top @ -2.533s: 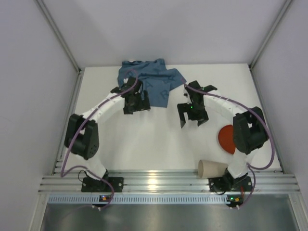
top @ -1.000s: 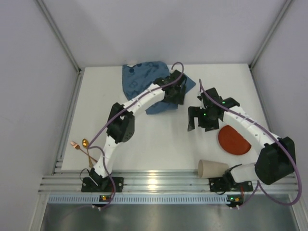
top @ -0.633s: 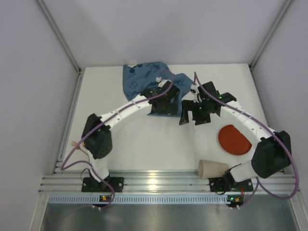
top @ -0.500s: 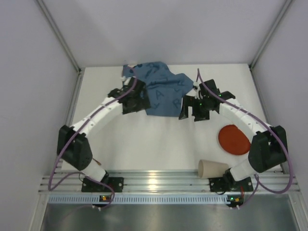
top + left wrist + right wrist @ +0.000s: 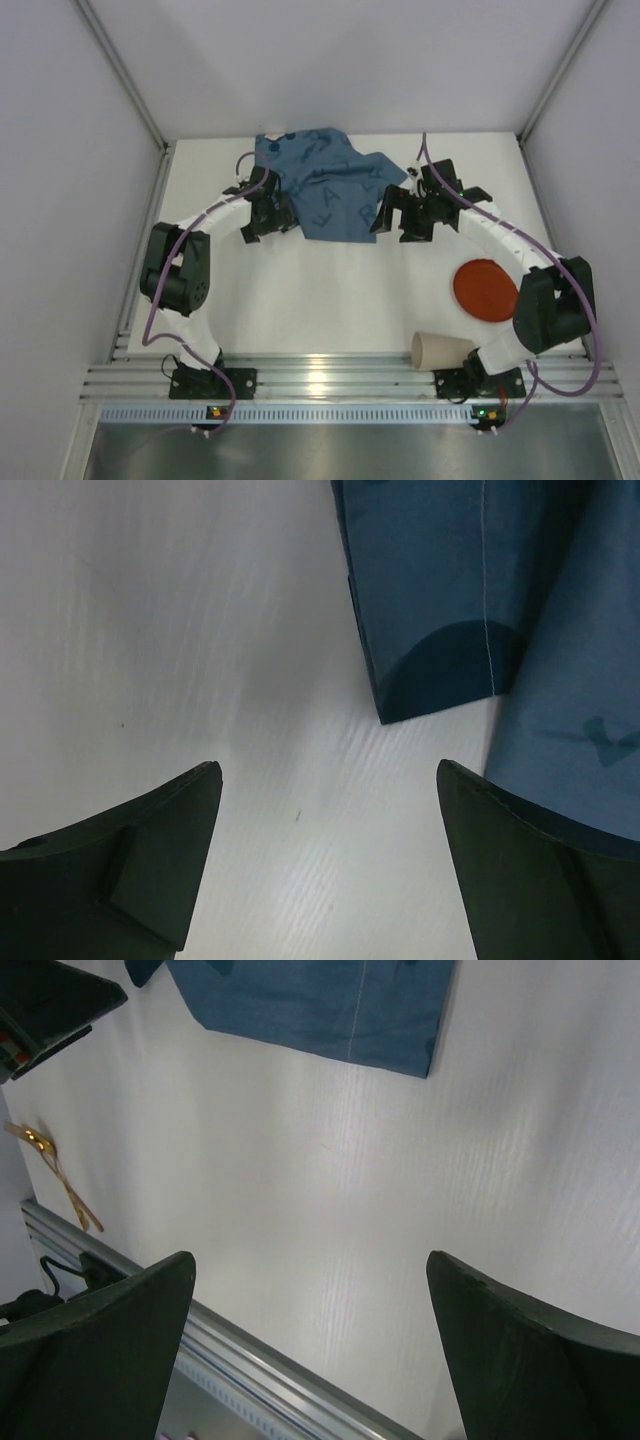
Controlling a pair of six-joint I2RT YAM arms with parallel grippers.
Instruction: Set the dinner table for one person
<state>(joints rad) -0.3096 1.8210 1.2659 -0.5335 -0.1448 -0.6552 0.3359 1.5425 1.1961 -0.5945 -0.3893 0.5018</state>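
Observation:
I will close my right gripper on the front corner (image 5: 375,240) (image 5: 426,1073) of the blue cloth mat, on the side toward the red plate.
The white dinner table (image 5: 330,290) carries a blue cloth mat printed with letters (image 5: 325,195), lying spread and a little rumpled at the back middle. My left gripper (image 5: 266,228) is open and empty just off the mat's left front edge. In the left wrist view (image 5: 325,860) it hovers over bare table, with a mat corner (image 5: 440,610) ahead. My right gripper (image 5: 396,228) is open and empty beside the mat's right front corner. Its wrist view (image 5: 310,1350) shows bare table and the mat's edge (image 5: 320,1000).
A red plate (image 5: 485,290) lies at the right. A tan paper cup (image 5: 440,350) lies on its side near the front rail (image 5: 330,380). Gold cutlery (image 5: 55,1170) lies at the table's left front, hidden by the left arm in the top view.
The left arm's elbow has swung inward and back, and its gripper has shifted a little left off the mat. The right gripper has edged back. The mat lies slightly flatter.

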